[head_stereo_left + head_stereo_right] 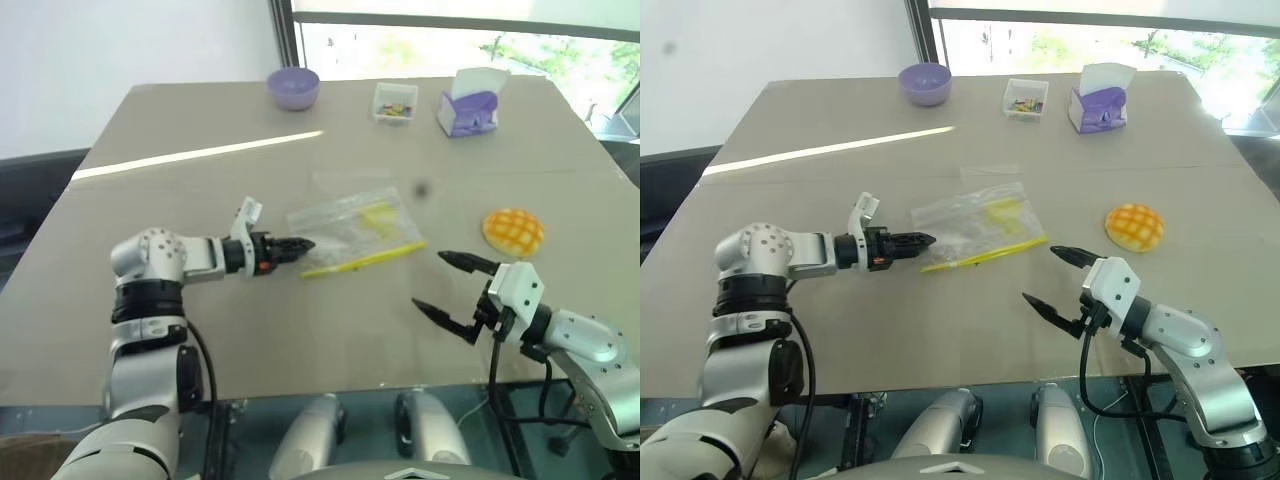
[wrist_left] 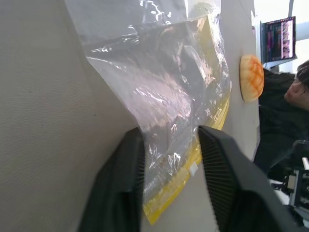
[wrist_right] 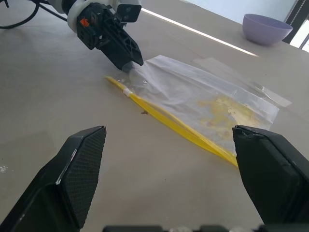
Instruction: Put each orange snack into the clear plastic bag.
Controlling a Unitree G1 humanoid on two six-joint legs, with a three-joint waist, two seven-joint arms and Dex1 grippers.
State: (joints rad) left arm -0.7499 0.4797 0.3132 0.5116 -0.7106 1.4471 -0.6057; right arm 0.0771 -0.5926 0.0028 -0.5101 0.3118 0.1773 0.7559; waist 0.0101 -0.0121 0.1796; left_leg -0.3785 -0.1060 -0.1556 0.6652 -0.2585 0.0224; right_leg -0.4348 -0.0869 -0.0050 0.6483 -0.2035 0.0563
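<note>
The clear plastic bag's yellow seal is lying flat, so my right gripper needs to take the seal's loose end (image 1: 422, 243) and lift it before getting the orange snack.
The clear plastic bag (image 1: 355, 228) lies flat at the table's middle, its yellow seal strip along the near edge. My left gripper (image 1: 303, 246) reaches in from the left, level with the table, and is closing on the bag's near left corner (image 3: 137, 72); in the left wrist view the film runs between the fingers (image 2: 123, 174). The orange snack (image 1: 513, 231), a domed bun with a grid pattern, sits on the table to the right of the bag. My right gripper (image 1: 428, 280) hovers open and holds nothing, near the front edge, in front of the snack and to its left.
At the far side stand a purple bowl (image 1: 293, 87), a small clear box of colourful bits (image 1: 394, 102) and a purple tissue box (image 1: 468, 105). A person (image 2: 294, 92) sits beyond the table's right side, by a monitor (image 2: 277, 38).
</note>
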